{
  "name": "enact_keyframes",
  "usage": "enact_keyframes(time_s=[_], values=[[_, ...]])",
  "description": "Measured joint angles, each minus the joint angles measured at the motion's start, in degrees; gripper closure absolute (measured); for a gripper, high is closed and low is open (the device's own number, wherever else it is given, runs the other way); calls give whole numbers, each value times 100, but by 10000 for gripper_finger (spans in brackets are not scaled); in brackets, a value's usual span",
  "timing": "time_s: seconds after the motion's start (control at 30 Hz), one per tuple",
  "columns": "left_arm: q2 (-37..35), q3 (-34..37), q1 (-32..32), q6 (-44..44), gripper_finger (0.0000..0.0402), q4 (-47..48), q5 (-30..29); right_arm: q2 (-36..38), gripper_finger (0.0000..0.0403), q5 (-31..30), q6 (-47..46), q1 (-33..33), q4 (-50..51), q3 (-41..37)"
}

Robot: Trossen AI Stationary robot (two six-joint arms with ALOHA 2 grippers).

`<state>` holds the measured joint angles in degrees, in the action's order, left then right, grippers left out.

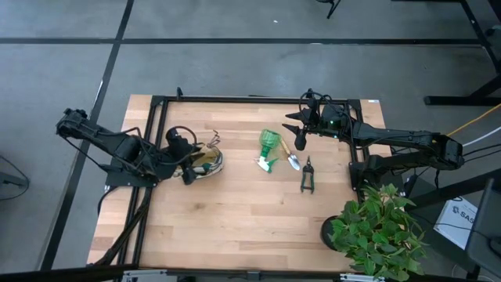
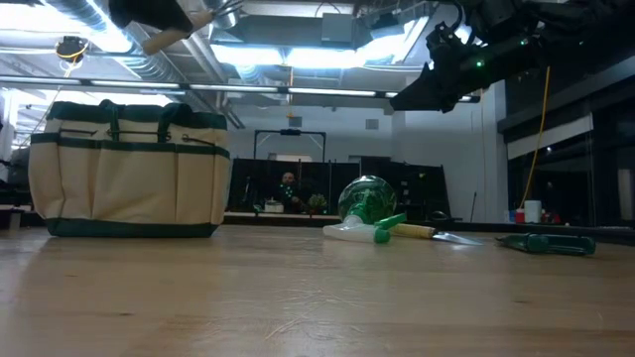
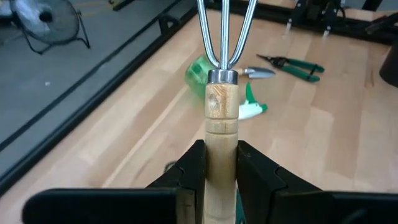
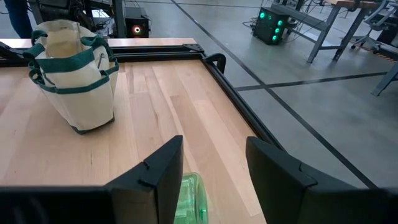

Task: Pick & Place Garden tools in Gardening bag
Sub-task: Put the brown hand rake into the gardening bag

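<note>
My left gripper should release the rake on the bottom inside the gardening bag (image 1: 203, 164). The rake is now in the air over that bag. The rake's prongs will point toward the spray bottle.
My left gripper (image 1: 188, 162) is shut on the thin wooden-handled rake (image 3: 221, 99) and holds it in the air over the cream and green gardening bag (image 1: 210, 160), which stands on its base at the table's left (image 2: 129, 169). The green spray bottle (image 1: 270, 147), the trowel (image 1: 293, 159) and the green-handled pruning shears (image 1: 308, 177) lie on the table right of centre. My right gripper (image 4: 211, 180) is open and empty above the spray bottle (image 4: 189, 196), apart from it. My left gripper pinches the rake's wooden handle (image 3: 221, 158) between its two fingers (image 3: 191, 171), a little below the metal collar. The handle runs across the fingers and the steel prongs (image 3: 225, 31) stick out ahead. The rake is lifted clear above the bag, its handle end (image 2: 167, 40) showing in the low view.
A leafy potted plant (image 1: 380, 229) stands at the table's near right corner. A black metal frame (image 1: 258, 99) runs along the table's far edge and sides. Bare wood (image 1: 235, 219) spreads across the near middle of the table.
</note>
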<state>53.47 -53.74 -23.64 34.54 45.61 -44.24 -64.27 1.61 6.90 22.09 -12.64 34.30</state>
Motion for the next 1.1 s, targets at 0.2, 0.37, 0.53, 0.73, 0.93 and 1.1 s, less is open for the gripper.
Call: enact_keyframes(time_s=[0.2,0.37,0.53,0.73,0.93,1.1], values=[[0,0,0,178,341,275,196,0,224,0,1,-1,0,0],[0,0,0,180,341,496,417,0,224,-1,0,-1,0,0],[0,0,0,197,341,718,641,0,224,0,0,-2,0,0],[0,0,0,530,341,1208,980,0,224,0,0,-2,0,0],[2,2,0,841,341,1698,1212,0,224,-1,0,0,0,0],[2,2,0,836,341,1897,1205,0,224,0,0,0,0,0]])
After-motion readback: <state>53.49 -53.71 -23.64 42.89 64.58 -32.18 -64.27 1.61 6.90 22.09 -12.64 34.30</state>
